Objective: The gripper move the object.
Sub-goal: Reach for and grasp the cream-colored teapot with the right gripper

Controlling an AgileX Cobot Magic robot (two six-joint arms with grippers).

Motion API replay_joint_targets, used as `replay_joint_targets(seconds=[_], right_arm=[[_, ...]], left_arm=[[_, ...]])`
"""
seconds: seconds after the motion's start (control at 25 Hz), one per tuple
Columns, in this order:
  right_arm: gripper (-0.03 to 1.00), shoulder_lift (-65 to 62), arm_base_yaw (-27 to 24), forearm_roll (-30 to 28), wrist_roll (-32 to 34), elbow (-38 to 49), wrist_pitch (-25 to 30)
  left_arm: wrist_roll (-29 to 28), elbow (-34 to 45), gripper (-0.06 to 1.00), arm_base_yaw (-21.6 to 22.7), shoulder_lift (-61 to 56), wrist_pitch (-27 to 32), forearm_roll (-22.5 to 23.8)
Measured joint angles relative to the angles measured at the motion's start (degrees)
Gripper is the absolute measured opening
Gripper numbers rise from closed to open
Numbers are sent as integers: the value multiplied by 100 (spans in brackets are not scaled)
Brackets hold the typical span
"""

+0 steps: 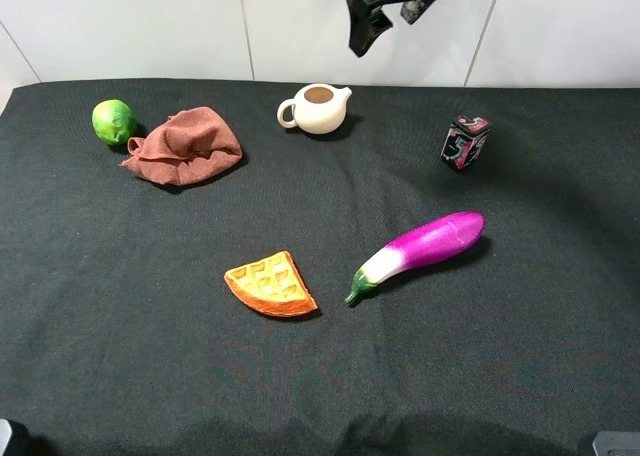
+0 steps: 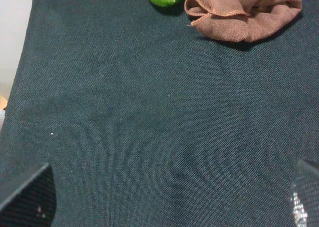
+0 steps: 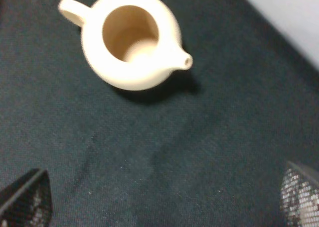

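My right gripper should grip the teapot on the near side of the teapot's rim (image 1: 309,102) (image 3: 105,52), close to its handle, with one finger inside the teapot's opening.
The object, a squat cream-white teapot (image 1: 316,109) with a loop handle, short spout and brown inside, stands upright and lidless at the back middle of the black cloth. My right gripper (image 1: 388,18) hangs in the air above and slightly right of it, apart from it. In the right wrist view the teapot (image 3: 132,40) lies ahead of the wide-apart fingertips (image 3: 25,199), and the right gripper (image 3: 162,199) is open and empty. My left gripper (image 2: 167,202) is open over bare cloth, holding nothing.
A green lime (image 1: 114,122) and a crumpled brown cloth (image 1: 185,146) lie at the back left. A small patterned can (image 1: 465,142) stands at the back right. A purple eggplant (image 1: 420,251) and a waffle piece (image 1: 270,284) lie mid-table. The white wall (image 1: 150,26) runs behind.
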Motion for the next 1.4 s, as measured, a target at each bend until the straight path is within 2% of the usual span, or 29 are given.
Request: replay_joint_targets(seconds=[0.32, 0.92, 1.4], right_arm=[[69, 393, 122, 201, -100, -88, -146], [69, 1113, 397, 667, -526, -1117, -254], [69, 1654, 532, 704, -681, -1269, -424]], left_arm=[[0, 0, 99, 0, 0, -10, 5], [0, 0, 99, 0, 0, -16, 5], [0, 0, 99, 0, 0, -23, 5]])
